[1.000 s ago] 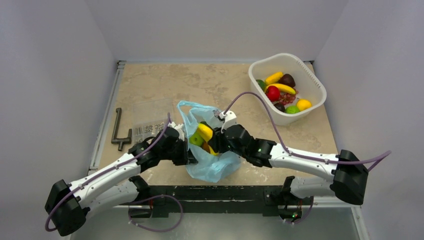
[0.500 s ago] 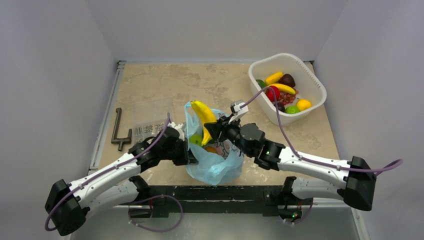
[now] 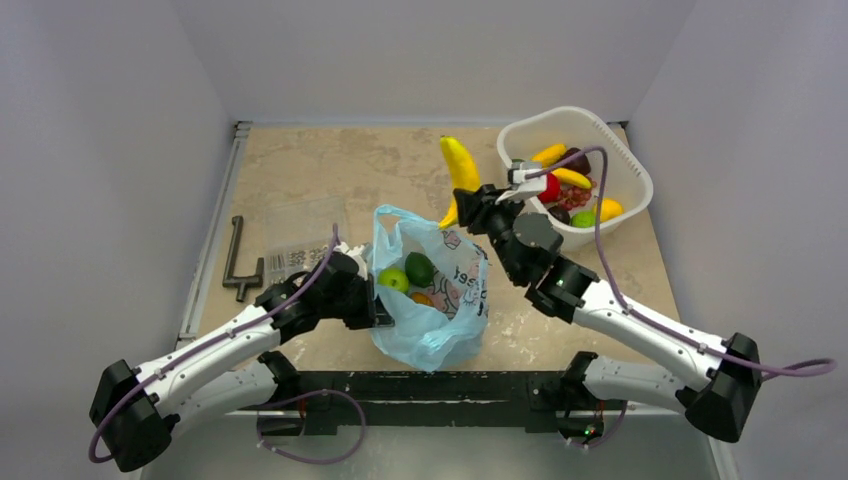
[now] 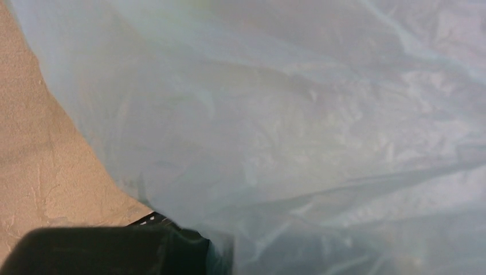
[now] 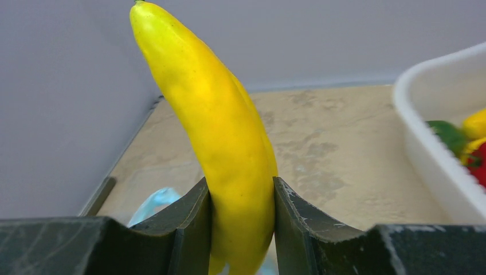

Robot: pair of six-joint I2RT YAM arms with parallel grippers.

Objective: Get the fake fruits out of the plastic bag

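Observation:
I will use my right gripper to let go of the yellow banana in the white basket, over the red grapes (image 3: pixel 592 193) beside the lemon.
The light-blue plastic bag (image 3: pixel 440 325) stands open near the table's front edge. Inside it are a light green apple (image 3: pixel 393 279), a dark green fruit (image 3: pixel 419 268) and an orange piece (image 3: pixel 423 298). My right gripper (image 3: pixel 470 208) is shut on a pair of yellow bananas (image 3: pixel 458 168), held upright above the table between the bag and the basket. In the right wrist view the bananas (image 5: pixel 223 132) are clamped between both fingers (image 5: pixel 189 223). My left gripper (image 3: pixel 374 302) holds the bag's left rim. The left wrist view is filled by bag film (image 4: pixel 298 132), with one finger (image 4: pixel 114 249) showing.
A white slotted basket (image 3: pixel 640 180) holding several other fruits stands at the back right, and its rim shows in the right wrist view (image 5: pixel 435 166). A clear flat box (image 3: pixel 300 240) and a black handle tool (image 3: pixel 238 262) lie left of the bag. Walls enclose the table.
My right gripper has lifted the bananas out of the bag and carried them back and to the right, towards the basket. The left arm and the bag have stayed put.

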